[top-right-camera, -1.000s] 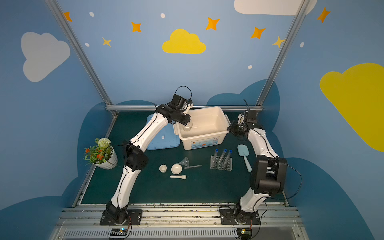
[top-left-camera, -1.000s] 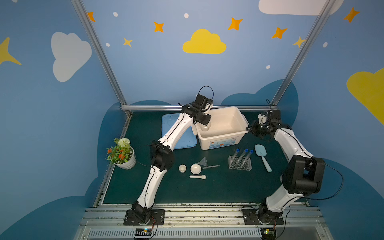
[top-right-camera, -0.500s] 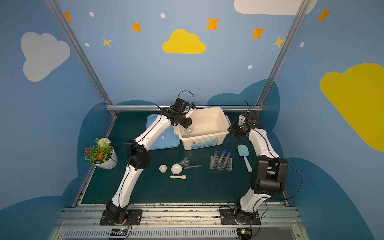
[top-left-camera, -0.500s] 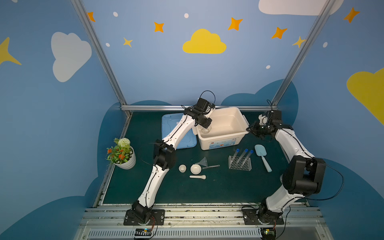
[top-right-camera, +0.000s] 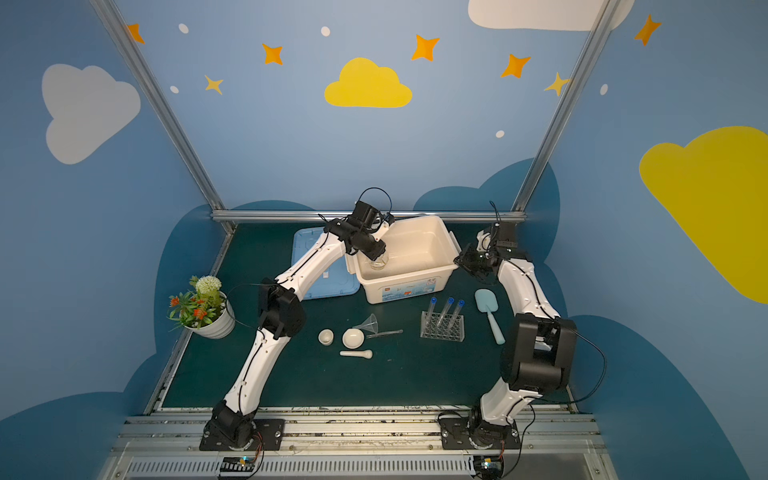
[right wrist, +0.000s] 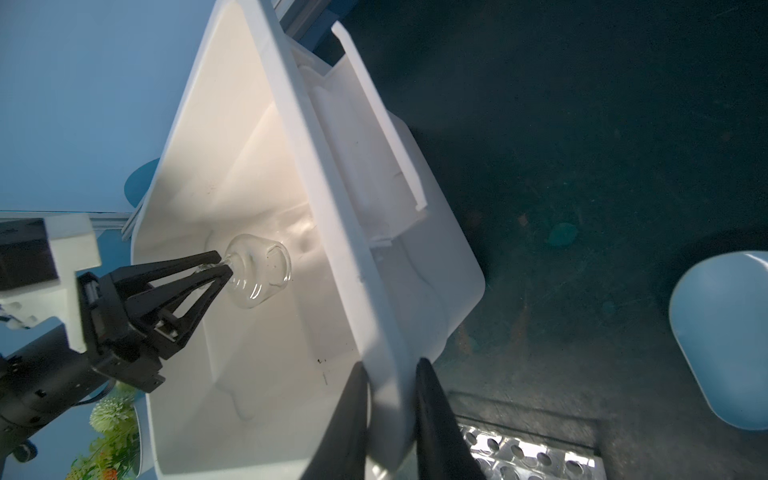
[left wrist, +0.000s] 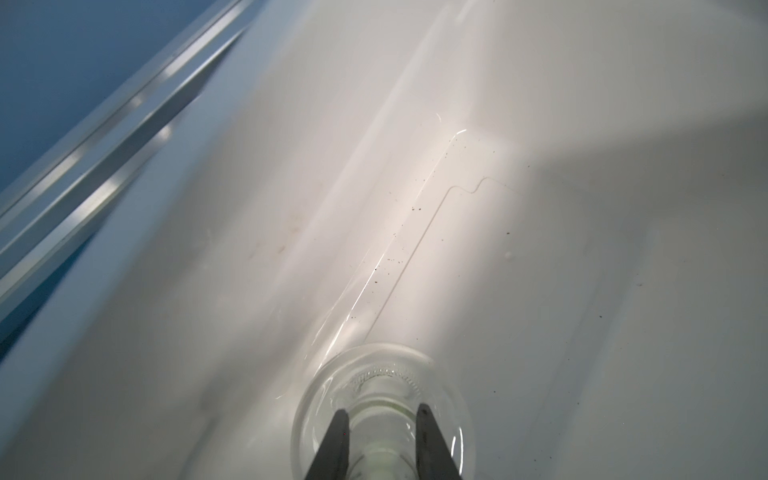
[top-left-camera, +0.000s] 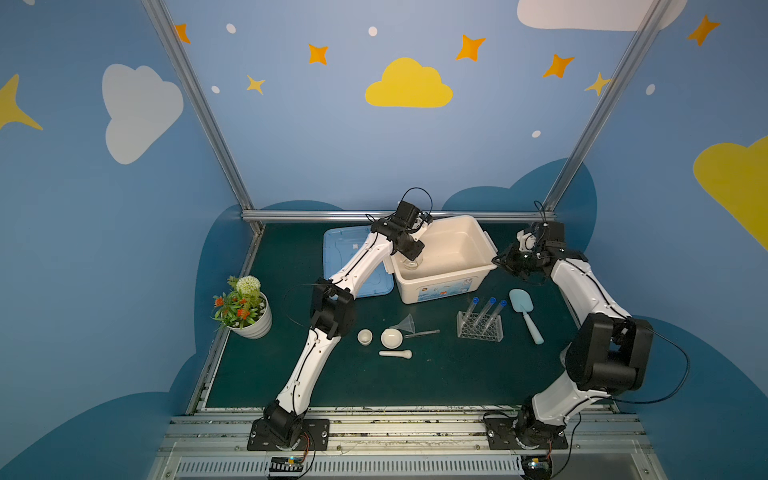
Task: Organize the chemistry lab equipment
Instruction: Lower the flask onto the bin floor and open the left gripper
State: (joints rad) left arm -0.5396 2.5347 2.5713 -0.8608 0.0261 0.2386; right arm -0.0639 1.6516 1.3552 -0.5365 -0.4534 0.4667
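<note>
Next, my left gripper releases the clear flask on the white bin's bottom [top-left-camera: 409, 270] [left wrist: 376, 396], near the end of the bin beside the blue lid.
My left gripper [left wrist: 381, 409] is shut on the neck of the clear flask [left wrist: 382, 386] and holds it base-down inside the white bin [top-left-camera: 484, 241], near the bin's left wall. In the right wrist view the flask [right wrist: 259, 274] hangs just above the floor. My right gripper [right wrist: 388, 363] is shut on the bin's right rim [right wrist: 316, 208]. On the mat in front stand three blue-capped test tubes [top-left-camera: 484, 309] in the clear rack [top-left-camera: 480, 330]. Left of them lie the funnel [top-left-camera: 405, 322], thin rod [top-left-camera: 424, 333], mortar [top-left-camera: 391, 337], small cup [top-left-camera: 365, 336] and pestle [top-left-camera: 395, 354].
The bin's blue lid [top-left-camera: 353, 266] lies flat to the left of the bin, under my left arm. A potted flower plant [top-left-camera: 245, 307] stands at the mat's left edge. A light blue scoop [top-left-camera: 525, 313] lies to the right of the rack.
My left gripper has carried the flask down and a little rightward, deeper into the bin. My right gripper has stayed on the bin's rim, its jaws tightening slightly.
</note>
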